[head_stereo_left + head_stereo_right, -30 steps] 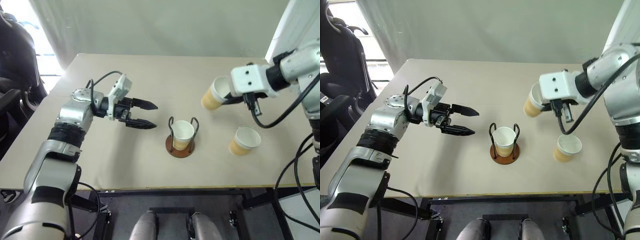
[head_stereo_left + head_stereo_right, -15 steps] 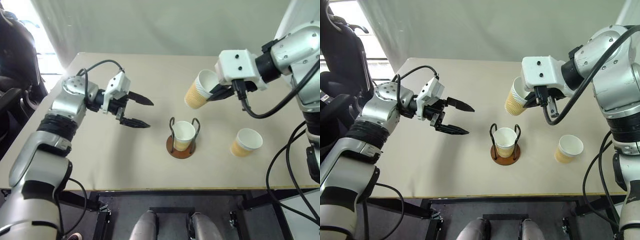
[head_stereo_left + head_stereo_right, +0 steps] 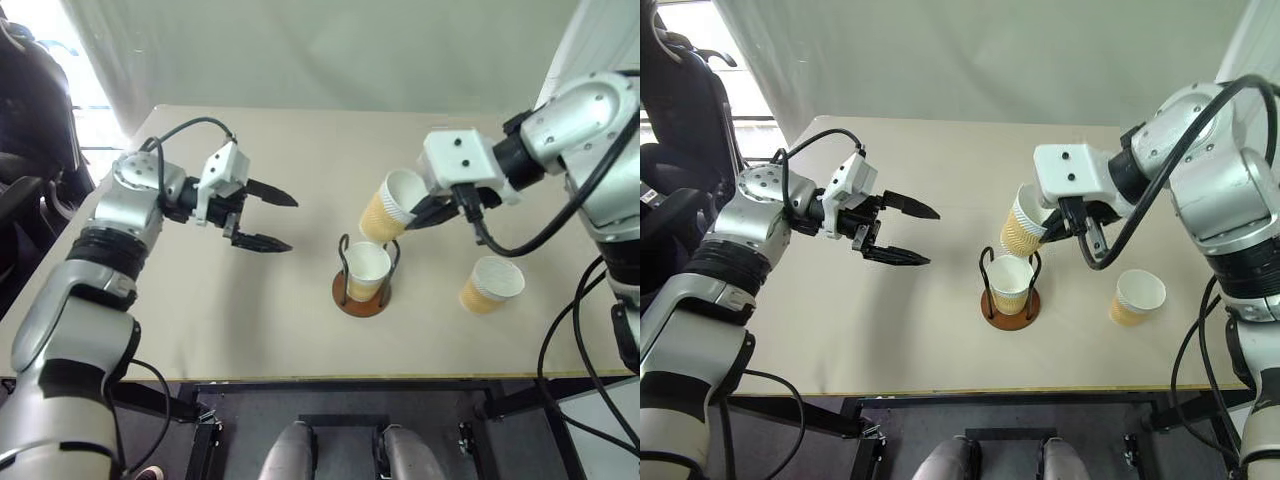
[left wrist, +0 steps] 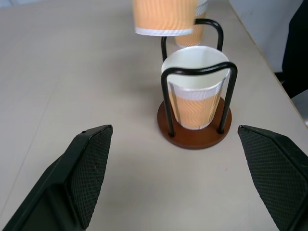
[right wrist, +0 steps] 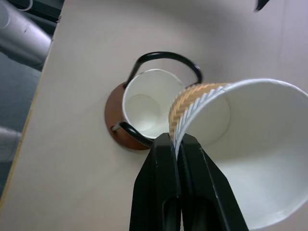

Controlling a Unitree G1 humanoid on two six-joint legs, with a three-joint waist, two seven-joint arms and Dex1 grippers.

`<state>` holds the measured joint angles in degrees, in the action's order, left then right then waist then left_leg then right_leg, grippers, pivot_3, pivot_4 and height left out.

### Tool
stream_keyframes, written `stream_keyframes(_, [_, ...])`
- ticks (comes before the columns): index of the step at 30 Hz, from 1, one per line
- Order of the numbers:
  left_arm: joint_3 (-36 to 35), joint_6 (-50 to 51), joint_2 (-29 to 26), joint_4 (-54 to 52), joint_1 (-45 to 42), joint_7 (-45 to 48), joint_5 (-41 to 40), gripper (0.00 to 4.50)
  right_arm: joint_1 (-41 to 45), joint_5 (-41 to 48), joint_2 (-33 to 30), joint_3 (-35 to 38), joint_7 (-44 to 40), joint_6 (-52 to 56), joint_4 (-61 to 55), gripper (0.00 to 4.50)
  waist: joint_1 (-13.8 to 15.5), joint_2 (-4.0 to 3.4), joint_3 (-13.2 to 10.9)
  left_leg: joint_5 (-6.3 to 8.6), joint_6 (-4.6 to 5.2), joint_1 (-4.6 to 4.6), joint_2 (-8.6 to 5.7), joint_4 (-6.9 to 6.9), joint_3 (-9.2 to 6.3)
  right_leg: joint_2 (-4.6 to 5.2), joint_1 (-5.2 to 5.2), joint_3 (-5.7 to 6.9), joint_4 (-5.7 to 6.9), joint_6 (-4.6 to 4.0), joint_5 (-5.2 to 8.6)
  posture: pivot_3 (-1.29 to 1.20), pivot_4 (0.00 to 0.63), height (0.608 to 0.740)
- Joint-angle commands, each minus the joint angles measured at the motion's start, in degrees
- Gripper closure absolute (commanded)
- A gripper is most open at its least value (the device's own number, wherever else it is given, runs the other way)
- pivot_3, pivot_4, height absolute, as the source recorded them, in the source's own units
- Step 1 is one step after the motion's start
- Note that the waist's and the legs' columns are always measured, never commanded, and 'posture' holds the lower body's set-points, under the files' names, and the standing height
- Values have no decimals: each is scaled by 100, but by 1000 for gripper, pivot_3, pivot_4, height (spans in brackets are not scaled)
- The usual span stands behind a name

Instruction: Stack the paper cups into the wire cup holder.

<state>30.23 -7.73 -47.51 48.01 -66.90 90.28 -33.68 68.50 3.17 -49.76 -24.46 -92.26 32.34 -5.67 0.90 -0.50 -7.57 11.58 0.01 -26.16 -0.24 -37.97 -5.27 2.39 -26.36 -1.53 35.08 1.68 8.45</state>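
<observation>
Next, my right gripper releases the tilted paper cup inside the opening of the paper cup (image 3: 373, 250) (image 5: 153, 102) in the wire holder.
The wire cup holder (image 3: 346, 292) stands mid-table with one paper cup (image 3: 367, 266) upright inside its black loops. A second paper cup (image 3: 388, 206) hangs tilted just above and behind the holder's right side. My right gripper (image 5: 174, 142) is shut on that cup's rim, one finger inside and one outside. The third paper cup (image 3: 490, 283) stands on the table to the holder's right. My left gripper (image 3: 292, 224) hovers open and empty to the left of the holder, pointing at it. Its fingers (image 4: 90, 166) frame the holder (image 4: 194, 138) in the left wrist view.
The beige table (image 3: 200, 330) has its front edge close below the holder. A black chair (image 3: 680, 110) stands off the table's left side. Cables (image 3: 560, 320) hang from my right arm near the third cup.
My right gripper has carried the tilted cup left, from over the table's right side to just above the holder. My left gripper has drawn back slightly left and rolled, still open.
</observation>
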Motion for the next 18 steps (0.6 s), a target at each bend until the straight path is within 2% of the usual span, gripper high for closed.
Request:
stream_keyframes(1, [-91,-56,-106,-96,-240,222,-130,0,-39,2,40,-18,-7,-29,-257,4483,-1,0,0,0,0,0,0,-1,0,0,0,-1,1,0,0,0,150,740])
stream_keyframes(12, [-150,146,-152,-361,-250,222,-144,0,-134,-31,209,-124,-4,-87,-409,4483,-10,0,0,0,0,1,0,-3,0,0,0,0,4,0,0,0,150,740])
stream_keyframes(18, [-159,171,-139,-330,-252,222,-123,0,-119,-283,193,-276,-21,-589,-345,4483,-14,0,0,0,0,1,0,-4,1,0,0,0,7,0,0,0,150,740])
